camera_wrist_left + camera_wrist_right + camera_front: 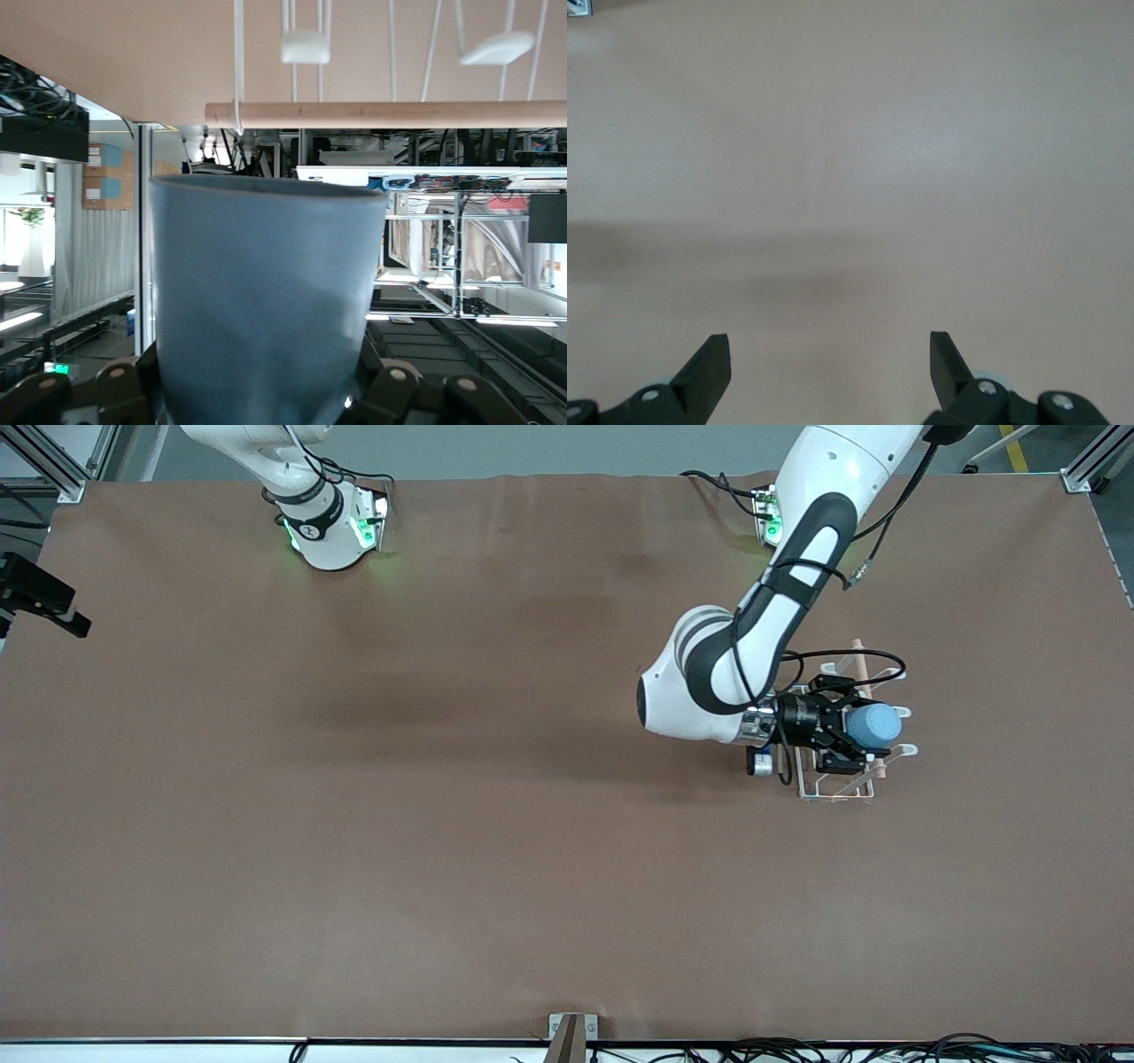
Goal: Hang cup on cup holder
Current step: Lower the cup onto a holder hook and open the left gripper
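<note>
The robot's left gripper should release the light blue cup on the cup holder's end peg (834, 756) nearest the small bracket.
The light blue cup (877, 725) is upside down in my left gripper (852, 727), whose fingers are shut on it, over the cup holder (828, 786) at the left arm's end of the table. The holder is a white wire rack with loop-tipped prongs (902, 712) and a wooden rod (861, 657) along its top. In the left wrist view the cup (266, 292) fills the middle, with the rod (381, 114) and two prong tips (306, 46) just past its rim. My right gripper (830, 341) is open and empty above bare table; it is at the left edge of the front view.
My black right gripper sticks in at the table edge at the right arm's end. A small bracket (567, 1032) and cables sit along the edge nearest the front camera. The brown table (399, 797) spreads wide between the arms.
</note>
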Robot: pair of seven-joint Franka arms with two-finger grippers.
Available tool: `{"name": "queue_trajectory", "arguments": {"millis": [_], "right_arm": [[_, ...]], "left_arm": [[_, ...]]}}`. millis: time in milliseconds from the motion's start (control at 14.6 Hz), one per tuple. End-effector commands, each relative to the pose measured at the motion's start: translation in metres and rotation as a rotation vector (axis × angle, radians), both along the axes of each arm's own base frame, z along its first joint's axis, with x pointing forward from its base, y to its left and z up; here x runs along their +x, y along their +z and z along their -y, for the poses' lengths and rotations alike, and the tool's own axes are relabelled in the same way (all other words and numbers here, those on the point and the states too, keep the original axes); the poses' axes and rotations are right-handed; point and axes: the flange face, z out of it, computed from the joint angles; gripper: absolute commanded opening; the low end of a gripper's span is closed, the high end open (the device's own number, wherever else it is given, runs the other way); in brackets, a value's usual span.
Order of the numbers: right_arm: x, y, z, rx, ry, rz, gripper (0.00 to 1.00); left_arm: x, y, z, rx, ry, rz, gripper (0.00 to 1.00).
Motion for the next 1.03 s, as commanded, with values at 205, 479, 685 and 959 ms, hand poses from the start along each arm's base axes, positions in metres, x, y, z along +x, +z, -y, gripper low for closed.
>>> {"name": "queue_trajectory", "arguments": {"millis": [205, 479, 685, 959], "right_arm": [[-0.018, -0.007, 0.014, -0.026, -0.042, -0.002, 0.99], [-0.023, -0.009, 0.018, -0.051, -0.040, -0.012, 0.99], [-0.023, -0.011, 0.018, -0.048, -0.037, -0.023, 0.99], [-0.023, 0.004, 0.035, -0.032, -0.038, -0.004, 0.99]], "left_arm": [[0.002, -0.015, -0.001, 0.027, 0.003, 0.001, 0.44], [-0.002, -0.040, 0.001, 0.040, 0.008, 0.041, 0.44], [-0.004, -0.055, -0.003, 0.049, 0.015, 0.066, 0.44], [-0.007, -0.074, -0.004, 0.054, 0.019, 0.107, 0.48]]}}
